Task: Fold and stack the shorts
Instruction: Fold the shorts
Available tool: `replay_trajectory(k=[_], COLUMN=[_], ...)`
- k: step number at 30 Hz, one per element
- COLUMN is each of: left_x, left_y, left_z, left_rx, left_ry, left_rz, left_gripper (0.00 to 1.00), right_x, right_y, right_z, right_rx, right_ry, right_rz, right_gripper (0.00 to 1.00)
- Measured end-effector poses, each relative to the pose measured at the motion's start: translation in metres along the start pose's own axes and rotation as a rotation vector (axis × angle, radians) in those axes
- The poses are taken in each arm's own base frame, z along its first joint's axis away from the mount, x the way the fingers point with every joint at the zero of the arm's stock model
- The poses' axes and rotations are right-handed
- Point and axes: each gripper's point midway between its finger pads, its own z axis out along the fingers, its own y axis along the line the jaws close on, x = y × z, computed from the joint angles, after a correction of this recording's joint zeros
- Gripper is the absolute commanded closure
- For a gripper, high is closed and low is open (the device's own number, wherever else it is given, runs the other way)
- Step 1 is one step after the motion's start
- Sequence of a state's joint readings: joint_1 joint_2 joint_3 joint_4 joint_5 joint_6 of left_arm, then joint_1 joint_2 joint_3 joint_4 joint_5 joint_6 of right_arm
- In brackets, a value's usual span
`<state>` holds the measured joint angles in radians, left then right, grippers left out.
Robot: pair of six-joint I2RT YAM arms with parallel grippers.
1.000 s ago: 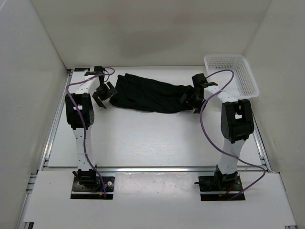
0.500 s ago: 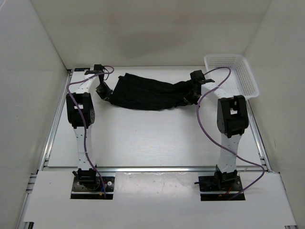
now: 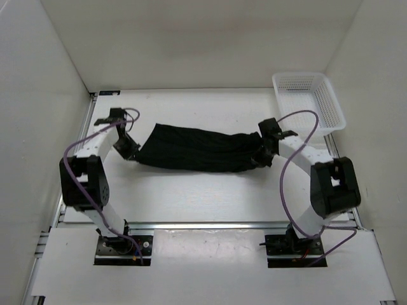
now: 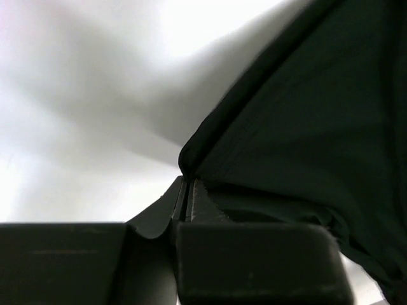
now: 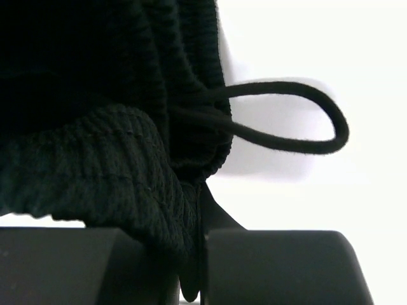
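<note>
The shorts' far edge dips beside the bunched waistband, so I need to use my right gripper to lay the waistband down, take its far corner (image 3: 255, 135) and pull the shorts' edge straight.
The black shorts (image 3: 194, 149) hang stretched across the middle of the table between both arms, sagging a little. My left gripper (image 3: 129, 150) is shut on the left edge of the shorts (image 4: 299, 121), the thin hem pinched between its jaws. On the other side, my right gripper (image 3: 262, 154) is shut on the ribbed waistband (image 5: 114, 165). A loop of thin black drawstring (image 5: 299, 121) hangs free beside it.
A white mesh basket (image 3: 308, 100) stands at the back right corner. White walls enclose the table on the left, back and right. Purple cables loop off both arms.
Both grippers closed on the ends of the shorts. Both arms then pulled toward the near side, dragging the shorts forward and stretching them out.
</note>
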<state>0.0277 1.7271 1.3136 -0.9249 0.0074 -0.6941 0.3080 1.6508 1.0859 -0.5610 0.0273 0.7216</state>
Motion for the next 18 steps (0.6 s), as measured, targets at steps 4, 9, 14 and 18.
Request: replay_trajectory(k=[4, 9, 14, 18], left_x=[0.068, 0.104, 0.082, 0.041], left_y=[0.054, 0.079, 0.057, 0.011], left_z=[0.0, -0.005, -0.022, -0.051], left_rx=[-0.081, -0.119, -0.075, 0.006], left_ry=[0.097, 0.15, 0.081, -0.06], left_rz=[-0.019, -0.007, 0.03, 0.109], left_gripper=[0.82, 0.44, 0.44, 0.68], right_x=[0.052, 0.082, 0.072, 0.044], right_y=[-0.04, -0.072, -0.077, -0.063], right_z=[-0.01, -0.022, -0.04, -0.063], right_rx=[0.051, 0.11, 0.131, 0.117], right_ry=[0.062, 0.092, 0.031, -0.064], right_rz=[-0.011, -0.037, -0.062, -0.083], right_gripper=[0.63, 0.12, 0.1, 0.22])
